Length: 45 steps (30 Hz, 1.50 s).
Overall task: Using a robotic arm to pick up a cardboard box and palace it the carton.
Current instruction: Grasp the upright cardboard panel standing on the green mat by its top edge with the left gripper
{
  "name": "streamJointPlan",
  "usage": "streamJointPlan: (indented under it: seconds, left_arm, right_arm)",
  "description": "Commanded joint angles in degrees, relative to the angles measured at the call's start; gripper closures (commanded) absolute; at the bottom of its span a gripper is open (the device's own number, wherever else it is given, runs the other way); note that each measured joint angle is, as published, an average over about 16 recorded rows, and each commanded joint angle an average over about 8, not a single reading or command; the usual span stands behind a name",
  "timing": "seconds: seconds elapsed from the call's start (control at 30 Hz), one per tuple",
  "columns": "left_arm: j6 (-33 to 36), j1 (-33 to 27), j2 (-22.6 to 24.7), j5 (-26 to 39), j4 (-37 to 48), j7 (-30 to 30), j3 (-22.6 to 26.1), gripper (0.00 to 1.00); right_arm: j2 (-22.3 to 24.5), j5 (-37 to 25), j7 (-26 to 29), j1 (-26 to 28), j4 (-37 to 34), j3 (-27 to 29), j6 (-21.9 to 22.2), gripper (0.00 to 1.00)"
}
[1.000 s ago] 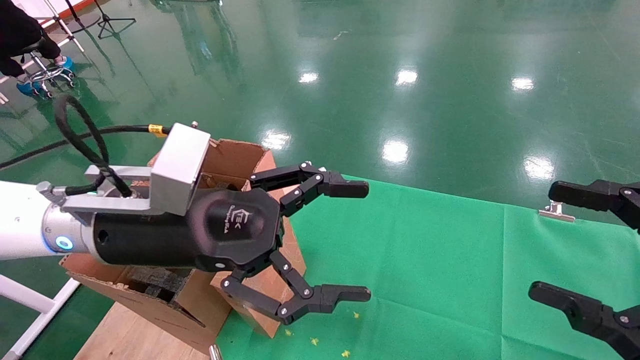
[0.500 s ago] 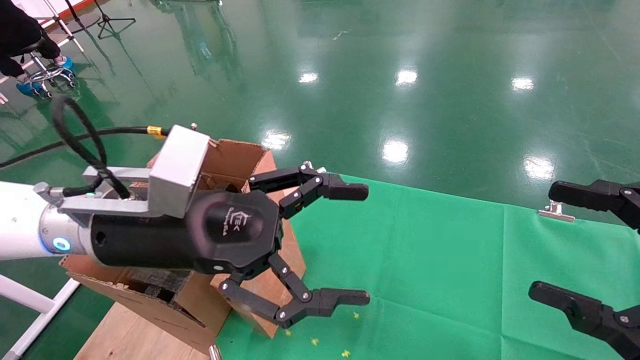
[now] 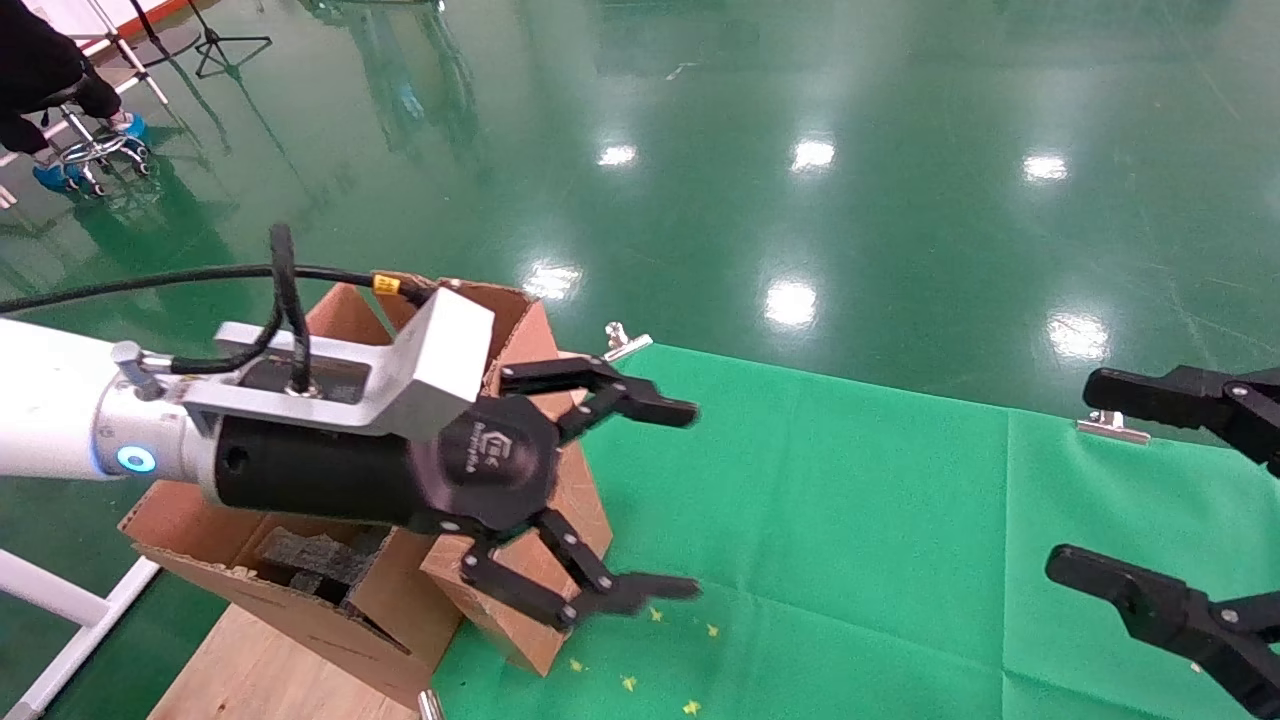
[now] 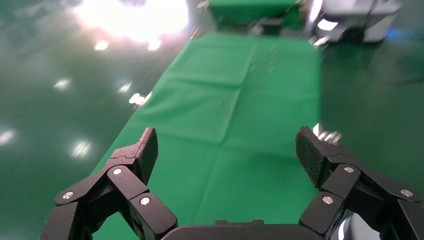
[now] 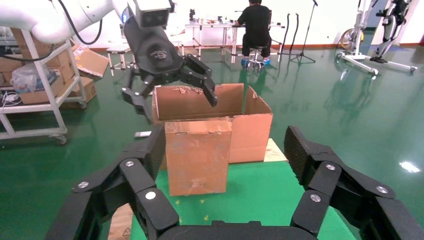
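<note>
I should bring my left gripper down next and close it on the cardboard box's broad sides (image 3: 575, 494), halfway along the box's taped narrow top.
The cardboard box (image 3: 517, 632), small, brown and taped, stands upright on the green cloth (image 3: 850, 540) against the end of the carton (image 3: 230, 585). In the right wrist view the box (image 5: 197, 155) stands in front of the carton (image 5: 252, 127). The carton is large with torn flaps and has black foam (image 3: 300, 555) inside. My left gripper (image 3: 682, 500) is open and empty, hovering above the box with its fingers out over the cloth. It also shows in its own view (image 4: 226, 147) and in the right wrist view (image 5: 172, 97). My right gripper (image 3: 1085, 475) is open and empty at the right edge, facing the box (image 5: 226, 142).
The carton rests on a wooden board (image 3: 260, 670) at the cloth's left end. Metal clips (image 3: 625, 342) (image 3: 1112, 425) hold the cloth's far edge. Yellow scraps (image 3: 630, 683) lie near the box. A seated person (image 5: 256, 27) and a white cart (image 5: 35, 90) stand on the green floor.
My left gripper has tipped its fingers downward at the wrist, drawn them back a little toward the carton and dropped slightly. Its camera block now sits more on top. The right gripper has barely shifted.
</note>
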Motion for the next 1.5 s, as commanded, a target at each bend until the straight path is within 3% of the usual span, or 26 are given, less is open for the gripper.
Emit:
streamJointPlan:
  seconds: [0.03, 0.27, 0.43, 0.57, 0.97, 1.5]
  left_arm:
    - [-0.54, -0.54, -1.03, 1.43, 0.08, -0.14, 0.00, 0.00]
    - [-4.78, -4.92, -3.92, 14.65, -1.25, -15.10, 3.64, 0.00]
    - [-3.10, -7.81, -3.16, 20.67, -1.43, -26.07, 6.86, 0.00]
    - [-0.54, -9.55, -1.74, 24.05, -1.46, -31.35, 9.26, 0.00]
    - [3.03, -14.40, 0.88, 32.80, -1.51, -37.87, 13.53, 0.00]
    - [1.96, -14.18, 4.06, 38.57, -1.52, -43.82, 17.51, 0.00]
  right_arm:
    - [0.00, 0.00, 0.00, 0.00, 0.00, 0.00, 0.00, 1.00]
    - [0.00, 0.00, 0.00, 0.00, 0.00, 0.00, 0.00, 1.00]
    - [0.00, 0.00, 0.00, 0.00, 0.00, 0.00, 0.00, 1.00]
    - [0.00, 0.00, 0.00, 0.00, 0.00, 0.00, 0.00, 1.00]
    - [0.00, 0.00, 0.00, 0.00, 0.00, 0.00, 0.00, 1.00]
    - [0.00, 0.00, 0.00, 0.00, 0.00, 0.00, 0.00, 1.00]
